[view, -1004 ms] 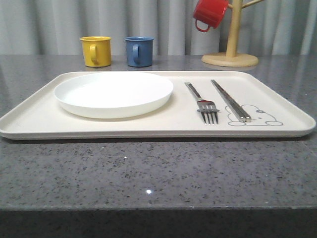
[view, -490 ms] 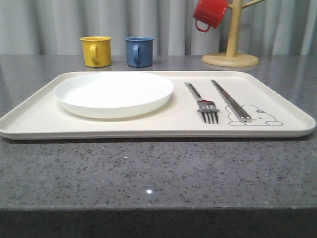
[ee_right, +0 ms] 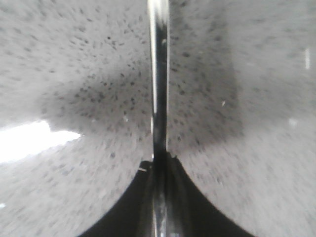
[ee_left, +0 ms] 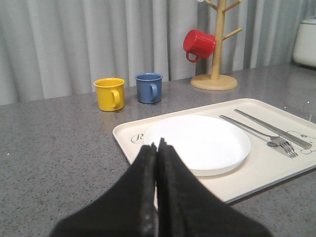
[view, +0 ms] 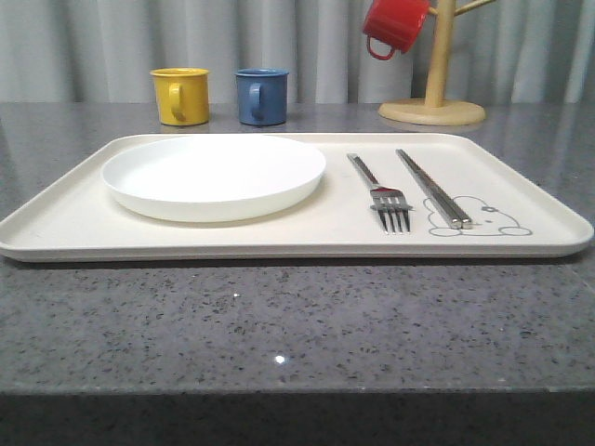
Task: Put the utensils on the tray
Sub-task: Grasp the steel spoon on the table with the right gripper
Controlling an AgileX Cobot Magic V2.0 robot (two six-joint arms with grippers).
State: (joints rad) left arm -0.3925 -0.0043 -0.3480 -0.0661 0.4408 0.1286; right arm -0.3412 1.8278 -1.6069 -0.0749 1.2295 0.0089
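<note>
Next, my right gripper releases the spoon on the tray [view: 501,194] next to the chopsticks, on their side away from the fork.
The cream tray [view: 279,249] lies across the grey counter. On it sit a round white plate [view: 214,172], a silver fork [view: 381,190] and a pair of flat metal chopsticks [view: 432,189] beside the drawn rabbit. The left wrist view shows the tray [ee_left: 126,138], plate [ee_left: 197,143], fork [ee_left: 256,134] and chopsticks [ee_left: 271,129] from the tray's left end. My left gripper [ee_left: 157,145] is shut with nothing in it, near the tray's left rim. My right gripper [ee_right: 159,157] is shut on a slim shiny metal handle, the spoon [ee_right: 159,74], above bare counter; its bowl is hidden.
A yellow mug [view: 180,95] and a blue mug [view: 261,96] stand behind the tray. At the back right a wooden mug tree [view: 435,74] carries a red mug [view: 395,25]. Grey curtains close off the back. A counter strip runs before the tray.
</note>
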